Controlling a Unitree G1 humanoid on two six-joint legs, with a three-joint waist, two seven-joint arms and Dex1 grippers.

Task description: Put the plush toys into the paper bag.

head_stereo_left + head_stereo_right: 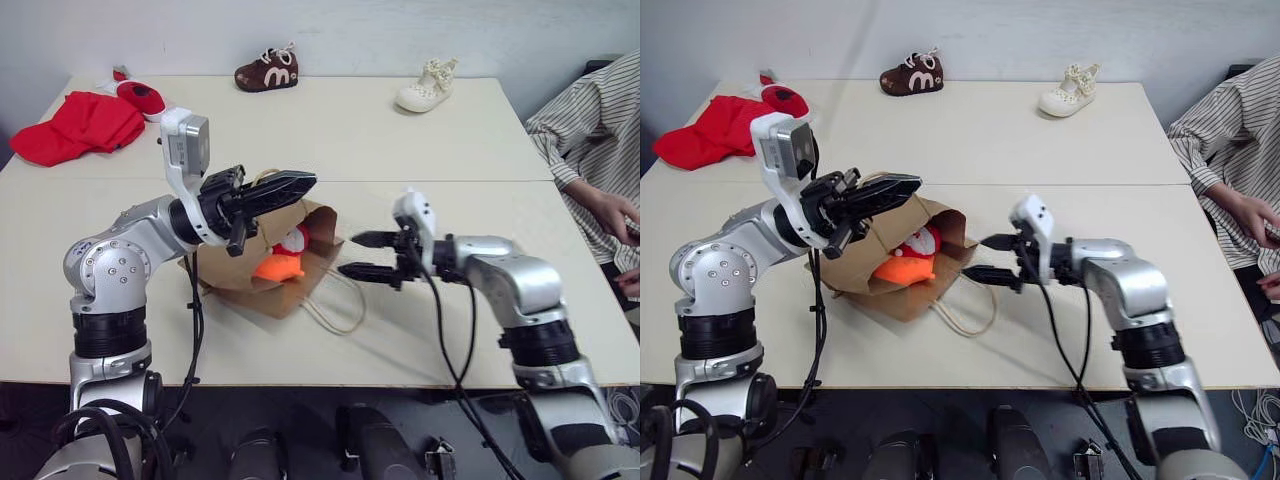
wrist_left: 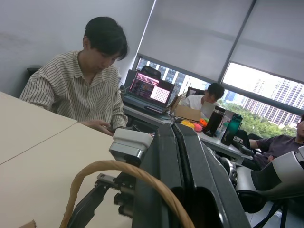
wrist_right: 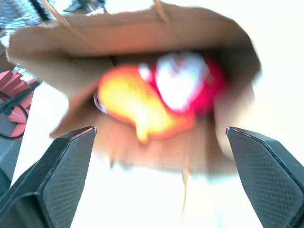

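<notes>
Next, my left gripper lets go of the brown paper bag upright on the table [image 1: 298,285] between my arms, where the bag's opening lies.
The brown paper bag [image 1: 250,285] lies on its side on the table, its mouth facing my right arm. Both plush toys sit just inside the mouth: the orange one [image 1: 278,267] in front, the red-and-white Santa [image 1: 295,240] behind it. My left gripper [image 1: 305,182] is shut on the bag's upper cord handle [image 2: 95,166] and holds the top edge up. A short way outside the mouth, my right gripper [image 1: 360,255] stands open and holds nothing. The right wrist view looks straight into the bag at the orange toy [image 3: 137,111] and the Santa [image 3: 185,83].
The bag's other cord handle [image 1: 338,312] lies looped on the table. A red cloth [image 1: 75,125] and a red shoe [image 1: 140,95] lie at the far left. A brown shoe [image 1: 267,70] and a cream shoe [image 1: 427,88] stand along the far edge. A person in a striped shirt [image 1: 590,130] sits at the right.
</notes>
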